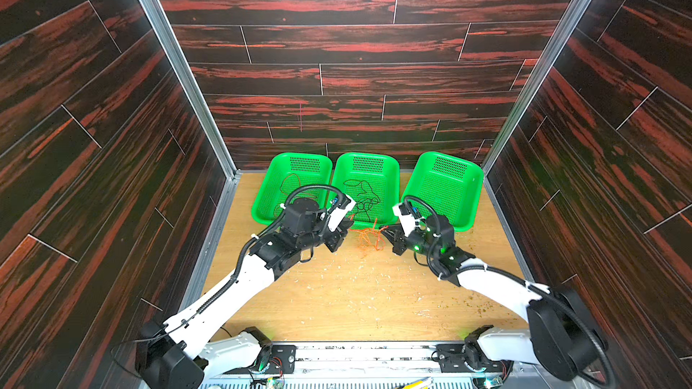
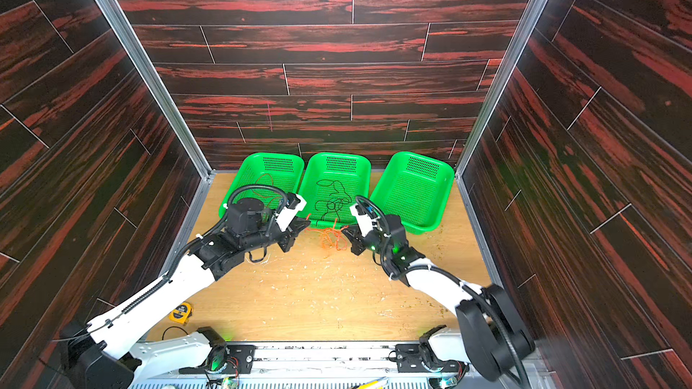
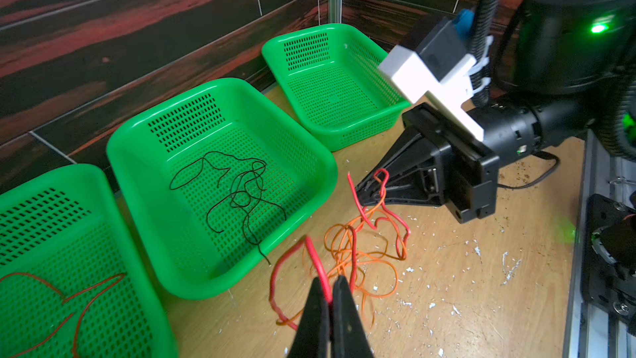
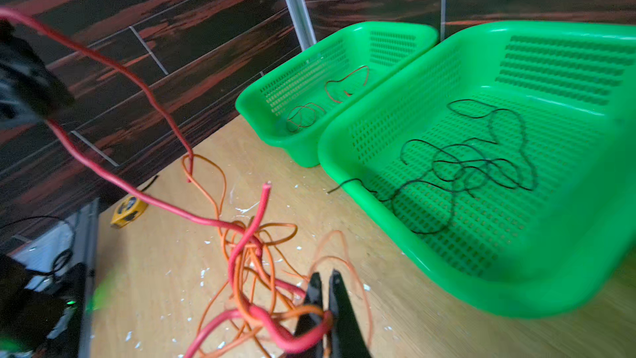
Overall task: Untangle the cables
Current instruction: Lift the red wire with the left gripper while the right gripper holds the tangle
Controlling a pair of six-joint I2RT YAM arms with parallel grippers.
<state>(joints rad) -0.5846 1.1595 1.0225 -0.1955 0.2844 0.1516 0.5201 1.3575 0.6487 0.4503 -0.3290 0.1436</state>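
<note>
My right gripper pinches a red loop with some orange cable; it should open, then take only the orange cable's coils [image 1: 370,240] before my left gripper pulls.
A thick red cable [image 3: 289,257] and a thin orange cable [image 3: 378,255] hang tangled above the wooden table [image 1: 337,293] between my grippers. In the left wrist view my left gripper [image 3: 328,282] is shut on a loop of the red cable. In the right wrist view my right gripper [image 4: 326,275] is shut on another loop of the red cable [image 4: 261,208], with an orange strand [image 4: 220,194] pinched alongside. In a top view the tangle [image 1: 369,239] sits between the left gripper [image 1: 349,223] and the right gripper [image 1: 384,232]. A thin black cable [image 1: 361,196] curls in the middle basket.
Three green baskets stand along the back wall: left [image 1: 279,160] holds a thin dark red wire [image 1: 294,185], middle [image 1: 369,155] the black cable, right [image 1: 473,196] nothing. A yellow tape measure [image 2: 181,312] lies at front left. White flecks litter the table.
</note>
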